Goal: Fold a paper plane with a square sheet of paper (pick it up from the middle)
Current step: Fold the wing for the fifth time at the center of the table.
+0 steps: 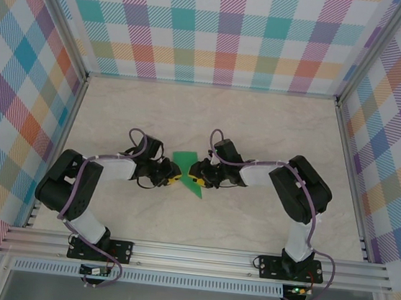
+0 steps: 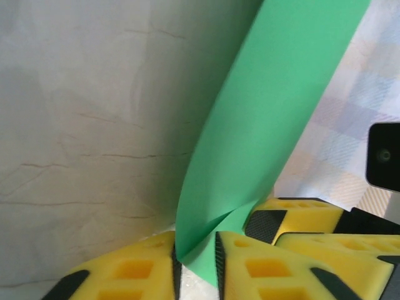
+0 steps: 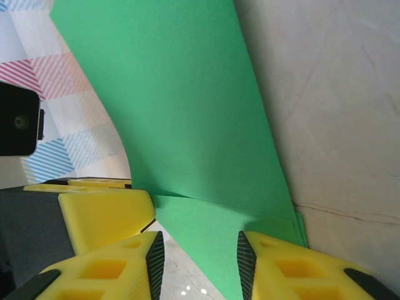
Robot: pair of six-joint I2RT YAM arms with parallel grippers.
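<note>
Right fingers straddle the paper's flat flap close beside my left gripper, so they should swing round and pinch the fold toward the paper's near tip (image 1: 198,192).
The square sheet of paper (image 1: 184,161) is bright green and creased, lying mid-table between my two grippers. In the left wrist view the paper (image 2: 269,112) curls upward from a fold that sits between the jaws. My left gripper (image 2: 197,247) is shut on that fold, with both pads touching it across a narrow gap. From above, the left gripper (image 1: 171,175) is at the sheet's left edge. My right gripper (image 1: 196,173) faces it from the right. The right gripper (image 3: 199,250) stands open over a flat flap of the paper (image 3: 181,106), its right finger (image 3: 281,256) resting on the sheet's edge.
The pale marbled tabletop (image 1: 261,128) stretches behind and to both sides of the grippers. Plaid walls (image 1: 221,29) enclose it at the back and sides. A metal rail (image 1: 196,254) with the arm bases runs along the near edge. The two grippers' yellow fingers nearly touch.
</note>
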